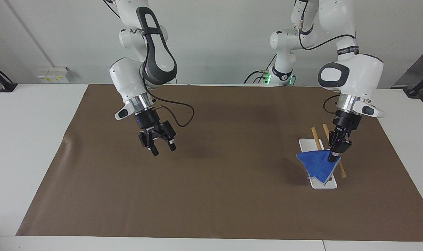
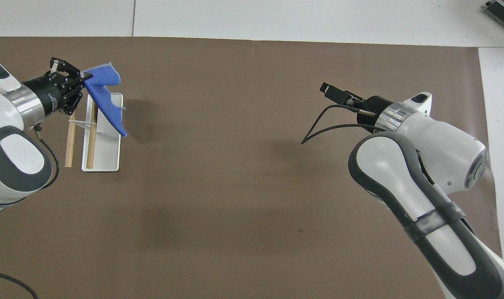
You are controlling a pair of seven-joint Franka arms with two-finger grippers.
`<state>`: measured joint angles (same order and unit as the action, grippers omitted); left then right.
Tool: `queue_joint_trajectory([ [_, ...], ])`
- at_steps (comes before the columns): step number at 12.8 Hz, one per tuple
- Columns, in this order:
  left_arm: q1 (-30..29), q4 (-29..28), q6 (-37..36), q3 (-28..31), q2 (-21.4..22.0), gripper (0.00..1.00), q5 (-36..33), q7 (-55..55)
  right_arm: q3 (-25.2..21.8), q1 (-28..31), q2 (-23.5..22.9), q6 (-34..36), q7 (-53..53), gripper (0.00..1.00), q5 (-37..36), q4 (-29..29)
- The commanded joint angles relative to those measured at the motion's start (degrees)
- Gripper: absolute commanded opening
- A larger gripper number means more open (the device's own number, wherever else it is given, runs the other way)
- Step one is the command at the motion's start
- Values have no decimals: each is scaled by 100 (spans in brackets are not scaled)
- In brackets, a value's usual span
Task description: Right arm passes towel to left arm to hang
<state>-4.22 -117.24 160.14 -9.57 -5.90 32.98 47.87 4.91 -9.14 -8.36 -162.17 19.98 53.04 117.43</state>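
Observation:
I will let go of the blue towel with my left gripper, draped across the two wooden rods of the rack (image 2: 91, 117).
The blue towel (image 1: 316, 165) hangs from my left gripper (image 1: 333, 158), which is shut on one of its corners. The gripper holds it over the end of the rack farther from the robots. The rack has a white base (image 1: 307, 144) and two wooden rods (image 1: 316, 137). I cannot tell whether the towel touches a rod. In the overhead view the towel (image 2: 104, 91) droops from the left gripper (image 2: 85, 77) across the white base (image 2: 108, 158). My right gripper (image 1: 162, 148) is open and empty, raised over the mat toward the right arm's end; it also shows in the overhead view (image 2: 327, 89).
A brown mat (image 1: 211, 195) covers most of the white table (image 1: 30, 139). The rack stands on the mat toward the left arm's end. A black cable (image 2: 318, 124) loops from the right wrist.

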Motion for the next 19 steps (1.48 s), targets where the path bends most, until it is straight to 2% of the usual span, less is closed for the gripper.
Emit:
queue_joint_trajectory([
  [1, -9, -194, -62, 130, 133, 0, 86, -120, 28, 552, 53, 816, 77, 100, -1851, -54],
  [3, -9, -194, -237, 314, 142, 0, 78, -250, 19, 816, 106, 1449, 6, 100, -3084, -185],
  [5, -9, -151, -754, 516, 203, 0, 77, -960, -60, 887, 167, 2160, -81, 100, -3780, -518],
  [7, -9, -133, -1186, 780, 256, 0, 77, -1480, -183, 905, 255, 2881, -772, 100, -4632, -896],
  [9, -17, -115, -1205, 904, 256, 0, 77, -1570, -183, 905, 317, 3706, -1589, 100, -5310, -1352],
  [11, -17, -45, -1196, 948, 248, 0, 69, -1561, -183, 888, 369, 4498, -2320, 100, -5497, -1748],
  [14, -26, -45, -1117, 1106, 248, 0, 60, -1570, -235, 975, 545, 5500, -2542, 100, -5507, -2223],
  [17, -61, -115, -1108, 1369, 247, 0, 51, -1570, -411, 1011, 1054, 6432, -2779, 100, -5445, -2330],
  [19, -62, -159, -1117, 1475, 256, 0, 51, -1552, -490, 1011, 1151, 6628, -2947, 100, -5410, -2270],
])
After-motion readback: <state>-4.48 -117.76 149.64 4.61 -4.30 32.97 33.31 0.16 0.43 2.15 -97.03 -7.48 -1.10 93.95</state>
